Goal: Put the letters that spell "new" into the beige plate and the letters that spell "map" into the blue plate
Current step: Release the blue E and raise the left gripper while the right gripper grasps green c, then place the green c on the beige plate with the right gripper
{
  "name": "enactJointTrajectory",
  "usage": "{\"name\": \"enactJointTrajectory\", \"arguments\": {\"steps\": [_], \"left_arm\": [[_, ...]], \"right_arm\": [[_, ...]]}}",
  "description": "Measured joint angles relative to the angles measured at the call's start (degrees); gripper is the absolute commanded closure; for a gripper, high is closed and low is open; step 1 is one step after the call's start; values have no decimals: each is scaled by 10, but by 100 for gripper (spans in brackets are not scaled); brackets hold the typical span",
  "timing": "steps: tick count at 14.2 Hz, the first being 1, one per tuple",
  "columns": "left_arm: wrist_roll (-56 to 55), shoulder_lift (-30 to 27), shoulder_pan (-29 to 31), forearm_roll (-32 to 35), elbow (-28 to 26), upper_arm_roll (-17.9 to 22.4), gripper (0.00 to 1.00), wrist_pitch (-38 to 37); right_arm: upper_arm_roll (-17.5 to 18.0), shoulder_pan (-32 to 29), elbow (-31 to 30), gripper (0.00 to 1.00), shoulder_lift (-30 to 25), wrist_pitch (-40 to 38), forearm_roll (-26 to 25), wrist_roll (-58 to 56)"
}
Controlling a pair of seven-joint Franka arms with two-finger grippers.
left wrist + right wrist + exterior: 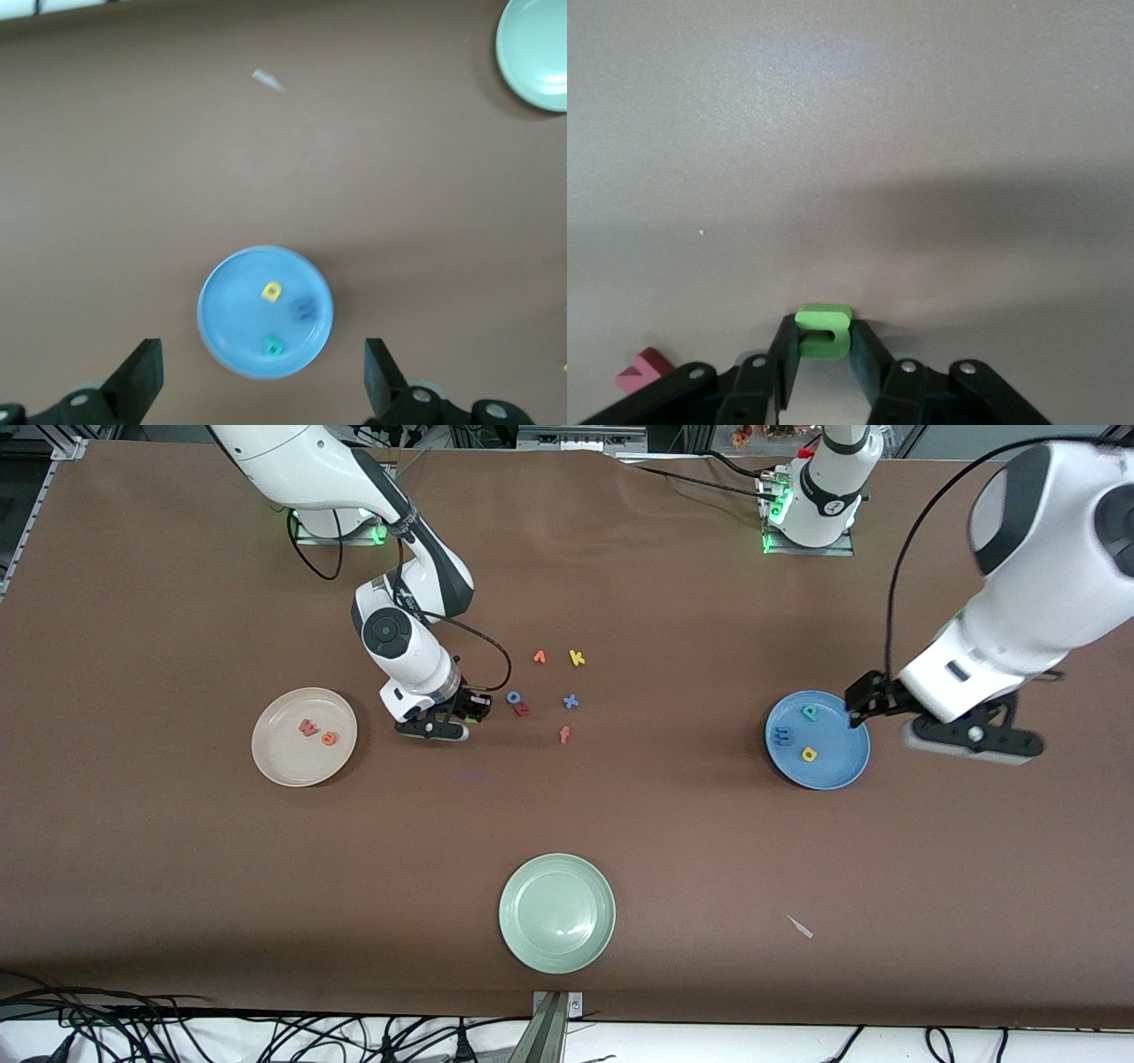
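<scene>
My right gripper should release the green n on the beige plate (323, 724), next to the orange e and the pinkish-red w. The n is now low at the table.
My right gripper (469, 712) (824, 343) is shut on the green n (824, 329), low at the table between the beige plate (276, 763) and the loose letters. I cannot tell whether the n is touching the table. The beige plate holds the pinkish-red w (307, 727) and the orange e (330, 738). The blue plate (834, 776) (229, 312) holds the teal p (810, 712) (273, 345), the blue m (783, 734) (303, 309) and the yellow a (809, 755) (271, 290). My left gripper (943, 726) (262, 356) hangs open and empty beside the blue plate.
Loose letters lie mid-table: an orange v (539, 657), a yellow k (577, 658), a blue o (513, 698), a red letter (522, 709) (642, 370), a blue x (570, 701) and a red-orange f (564, 734). A pale green plate (557, 912) (536, 53) and a white scrap (799, 926) sit nearer the camera.
</scene>
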Motion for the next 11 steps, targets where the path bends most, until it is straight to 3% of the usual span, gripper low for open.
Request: {"name": "enactJointTrajectory", "arguments": {"steps": [4, 8, 11], "left_arm": [[2, -73, -1, -1, -81, 16, 0, 1], [2, -78, -58, -9, -83, 83, 0, 5], [2, -79, -67, -11, -79, 97, 0, 5]], "right_arm": [[-17, -1, 41, 88, -3, -94, 0, 0], [-56, -3, 73, 88, -24, -180, -3, -31], [-117, -4, 74, 88, -42, -241, -4, -125]]}}
